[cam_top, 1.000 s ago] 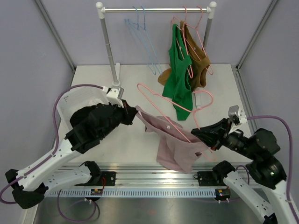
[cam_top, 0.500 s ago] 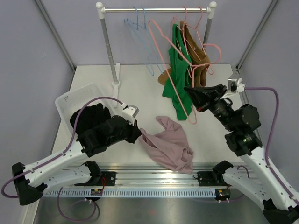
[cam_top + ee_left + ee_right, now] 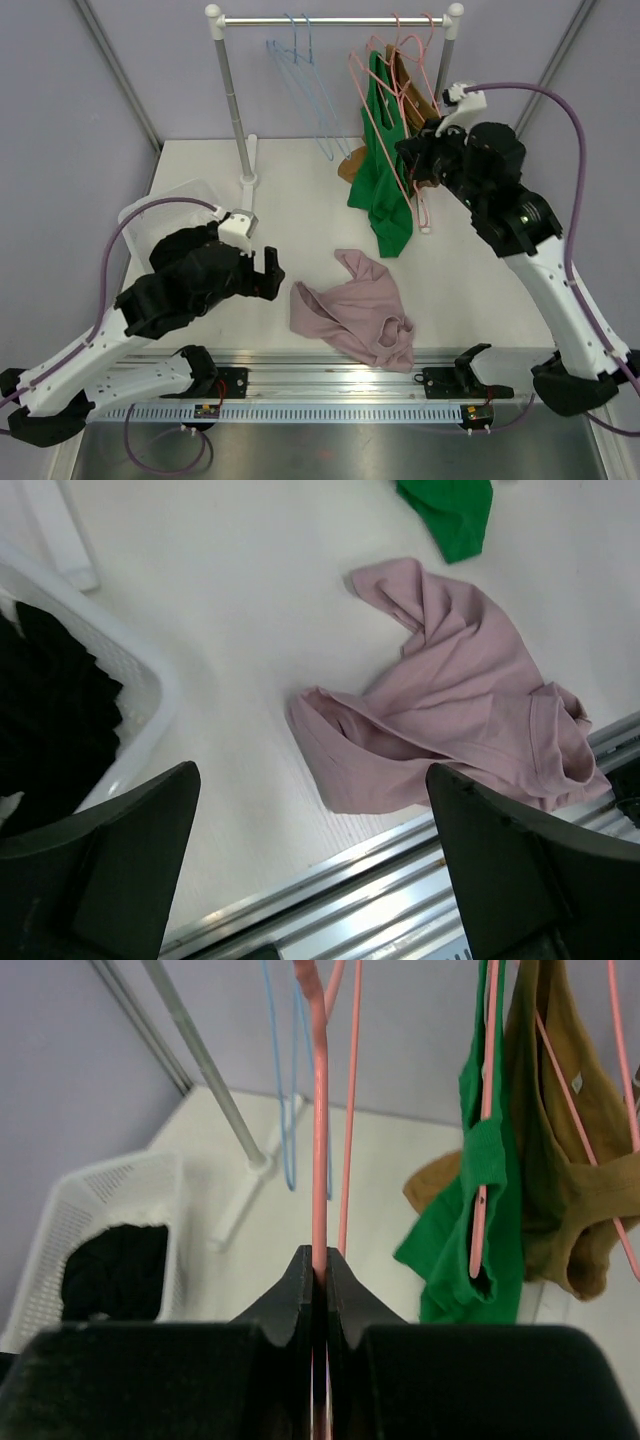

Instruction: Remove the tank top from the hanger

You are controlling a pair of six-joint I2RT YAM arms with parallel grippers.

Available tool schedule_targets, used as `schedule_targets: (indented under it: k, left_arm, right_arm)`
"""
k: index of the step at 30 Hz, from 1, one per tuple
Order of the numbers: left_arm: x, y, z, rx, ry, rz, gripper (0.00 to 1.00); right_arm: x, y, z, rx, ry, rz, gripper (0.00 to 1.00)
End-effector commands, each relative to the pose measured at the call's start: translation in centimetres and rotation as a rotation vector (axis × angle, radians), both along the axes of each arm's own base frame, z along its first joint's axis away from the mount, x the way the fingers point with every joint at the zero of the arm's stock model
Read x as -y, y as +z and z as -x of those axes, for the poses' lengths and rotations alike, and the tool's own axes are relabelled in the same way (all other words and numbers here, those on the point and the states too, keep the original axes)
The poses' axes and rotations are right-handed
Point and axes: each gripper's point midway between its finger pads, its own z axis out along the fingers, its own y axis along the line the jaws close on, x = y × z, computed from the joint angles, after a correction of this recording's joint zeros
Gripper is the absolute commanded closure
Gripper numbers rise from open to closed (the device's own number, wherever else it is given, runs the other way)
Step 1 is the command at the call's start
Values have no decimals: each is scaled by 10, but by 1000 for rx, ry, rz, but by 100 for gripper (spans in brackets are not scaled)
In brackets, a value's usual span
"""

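My right gripper should release the pink hanger on the clothes rail [image 3: 338, 96], between the blue hangers and the green top.
The pink tank top [image 3: 355, 315] lies crumpled on the table, off the hanger; the left wrist view shows the tank top [image 3: 450, 720] just ahead of my fingers. My left gripper [image 3: 266, 273] hovers just left of it, open and empty, and in its own view the left gripper [image 3: 312, 785] has its jaws wide apart. My right gripper [image 3: 412, 165] is raised near the clothes rail and shut on the bare pink hanger [image 3: 319, 1110]. In the right wrist view the right gripper [image 3: 320, 1260] pinches the hanger's wire between its pads.
A white basket [image 3: 140, 215] holding black clothes sits at the left. The clothes rail [image 3: 330, 20] carries blue hangers [image 3: 300, 70], a green top [image 3: 385, 180] and a brown top [image 3: 420, 130] on pink hangers. A metal rail [image 3: 330, 380] runs along the near edge.
My left gripper opened and let go of the tank top, which was left crumpled on the table. My right arm swung the emptied hanger up and back toward the rail.
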Motion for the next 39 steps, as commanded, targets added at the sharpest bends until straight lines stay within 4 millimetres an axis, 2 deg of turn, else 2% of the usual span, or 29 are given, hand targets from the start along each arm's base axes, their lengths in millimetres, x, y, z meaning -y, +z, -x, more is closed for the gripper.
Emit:
schedule_targets:
  k: [1, 3, 5, 6, 7, 8, 9, 11, 12, 13, 18, 21, 25, 26, 27, 30, 33, 35, 36, 37, 39]
  left_arm:
    - [-36, 19, 4, 91, 38, -47, 1]
    - [-44, 20, 6, 125, 34, -44, 1]
    - [-48, 17, 6, 138, 41, -48, 1]
    - [-48, 9, 6, 138, 41, -55, 1]
    - [-51, 9, 5, 153, 55, -46, 1]
    - [-50, 7, 3, 162, 60, -37, 1]
    - [-51, 1, 3, 157, 64, -43, 1]
    - [-51, 2, 4, 158, 64, -37, 1]
    - [-52, 3, 4, 159, 65, -34, 1]
    - [-53, 3, 4, 161, 69, -35, 1]
    - [-50, 4, 6, 173, 44, -13, 1]
    - [-46, 3, 7, 168, 24, -5, 1]
    - [-42, 1, 8, 164, 0, -3, 1]
    - [-41, 2, 8, 164, -4, -1, 1]
    - [-41, 2, 8, 164, -6, 2, 1]
    - [-40, 2, 7, 167, -14, 8, 1]
    - [-39, 1, 7, 162, -23, 13, 1]
    - [-40, 1, 6, 160, -17, 12, 1]
    - [-39, 1, 6, 157, -16, 12, 1]
    - [-40, 2, 6, 158, -13, 13, 1]
    - [-40, 2, 4, 154, -5, 10, 1]
  right_arm:
    - [6, -4, -18, -26, -60, 109, 100]
    - [-1, -2, -37, -36, -74, 135, 100]
    - [-8, -1, -47, -46, -65, 150, 100]
    - [-18, -7, -59, -55, -51, 161, 100]
    - [-18, 4, -64, -29, -61, 154, 100]
    - [-21, 4, -71, -24, -66, 162, 100]
    - [-30, 2, -87, -24, -65, 173, 100]
    - [-37, -1, -104, -30, -58, 192, 100]
    - [-49, -27, -122, -88, -46, 230, 100]
    - [-50, -8, -127, -49, -50, 214, 100]
    - [-76, -10, -171, -24, -39, 217, 100]
    - [-89, -18, -191, 9, -15, 229, 100]
    - [-104, -30, -211, 36, 5, 223, 100]
    - [-108, -48, -218, 5, 9, 242, 100]
    - [-108, -46, -219, 13, 7, 240, 100]
    - [-113, -56, -224, -4, 10, 233, 100]
    - [-115, -48, -221, 13, 24, 208, 100]
    - [-115, -40, -218, 25, 25, 194, 89]
    - [-115, -37, -217, 30, 26, 191, 80]
    - [-115, -34, -215, 36, 26, 188, 57]
    - [-108, -22, -210, 52, 8, 183, 47]
